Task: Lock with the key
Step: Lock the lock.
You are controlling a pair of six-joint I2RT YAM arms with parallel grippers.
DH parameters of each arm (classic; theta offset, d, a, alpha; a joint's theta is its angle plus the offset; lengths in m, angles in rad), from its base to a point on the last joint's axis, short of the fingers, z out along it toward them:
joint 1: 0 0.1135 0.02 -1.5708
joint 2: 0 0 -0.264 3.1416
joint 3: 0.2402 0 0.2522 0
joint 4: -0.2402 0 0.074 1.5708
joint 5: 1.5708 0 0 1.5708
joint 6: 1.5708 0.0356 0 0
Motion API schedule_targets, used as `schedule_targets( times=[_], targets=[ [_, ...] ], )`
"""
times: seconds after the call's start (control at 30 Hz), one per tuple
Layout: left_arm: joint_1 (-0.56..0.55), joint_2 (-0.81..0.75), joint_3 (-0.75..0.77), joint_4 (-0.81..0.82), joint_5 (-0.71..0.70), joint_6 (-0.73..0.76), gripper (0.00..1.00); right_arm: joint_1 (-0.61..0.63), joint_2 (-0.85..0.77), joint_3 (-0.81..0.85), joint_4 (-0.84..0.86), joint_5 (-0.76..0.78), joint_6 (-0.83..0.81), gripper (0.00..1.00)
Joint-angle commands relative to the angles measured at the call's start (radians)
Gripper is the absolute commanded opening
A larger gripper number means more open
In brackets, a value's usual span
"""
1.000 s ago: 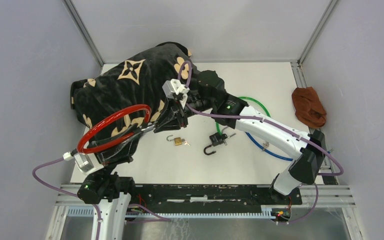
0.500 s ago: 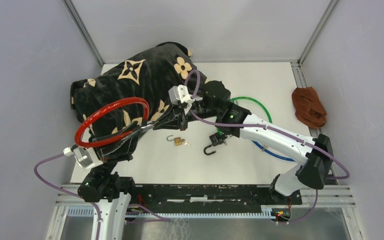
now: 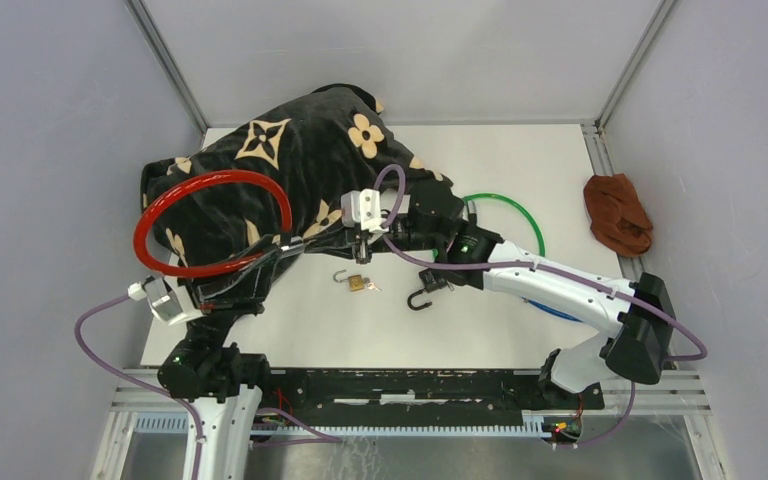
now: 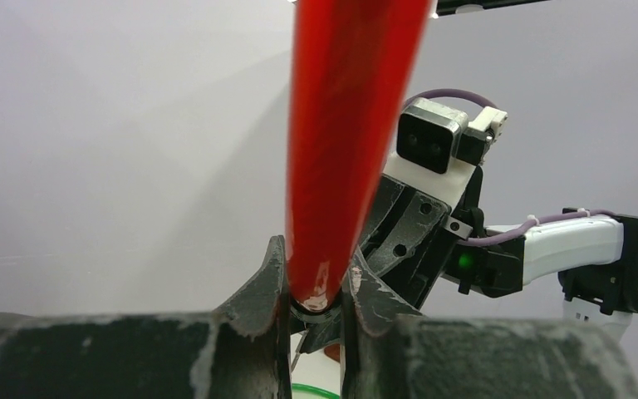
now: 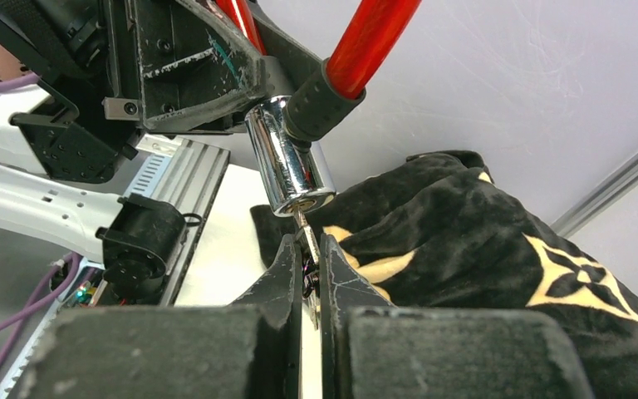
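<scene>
I will let go of the red cable lock with my left gripper on the white table [image 3: 335, 331] between the small brass padlock and the front edge.
My left gripper [image 3: 285, 255] is shut on a red cable lock [image 3: 210, 220], holding its loop above the patterned cloth; in the left wrist view the red cable [image 4: 349, 141] runs up from between the fingers [image 4: 267, 278]. The right wrist view shows the lock's chrome cylinder [image 5: 289, 166] at the cable's black collar. My right gripper [image 5: 307, 258] is shut on a key [image 5: 306, 233] whose blade enters the cylinder's end. From above, the right gripper [image 3: 360, 243] sits just right of the left gripper.
A black cloth with tan flowers [image 3: 260, 170] covers the back left. A small brass padlock [image 3: 355, 282] and a black padlock [image 3: 430, 285] lie on the white table [image 3: 460, 330]. Green [image 3: 510, 205] and blue [image 3: 550, 312] cable loops lie right. A brown cloth [image 3: 617, 212] sits far right.
The left gripper barely moved but turned, tipping the red loop toward the back over the cloth. The right gripper moved down and slightly right, staying by the lock cylinder.
</scene>
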Motion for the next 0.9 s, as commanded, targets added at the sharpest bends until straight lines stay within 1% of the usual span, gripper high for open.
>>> schedule_targets(
  times=[0.0, 0.03, 0.17, 0.3, 0.37, 0.43, 0.67, 0.87],
  targets=[
    [0.005, -0.009, -0.012, 0.009, -0.074, 0.037, 0.02, -0.016, -0.054, -0.064, 0.081, 0.020, -0.077, 0.00],
    [0.005, -0.009, -0.011, 0.017, -0.088, 0.042, 0.02, -0.038, -0.063, -0.093, 0.090, 0.011, -0.075, 0.00],
    [0.005, -0.009, -0.008, 0.040, -0.100, 0.076, 0.02, -0.140, -0.121, -0.268, 0.221, -0.025, 0.010, 0.00],
    [0.005, -0.008, -0.008, 0.052, -0.098, 0.084, 0.02, -0.185, -0.157, -0.378, 0.254, -0.026, 0.015, 0.00],
    [0.005, -0.006, -0.008, 0.059, -0.092, 0.092, 0.02, -0.189, -0.167, -0.405, 0.264, -0.040, 0.015, 0.00],
    [0.034, -0.005, -0.007, 0.064, -0.088, 0.093, 0.02, -0.188, -0.168, -0.417, 0.260, -0.053, 0.010, 0.00],
    [0.035, -0.012, 0.001, 0.092, -0.083, 0.112, 0.02, -0.223, -0.160, -0.471, 0.252, -0.097, 0.008, 0.00],
    [0.036, -0.017, -0.007, 0.088, -0.070, 0.124, 0.02, -0.265, -0.162, -0.520, 0.269, -0.118, 0.043, 0.00]
  ],
)
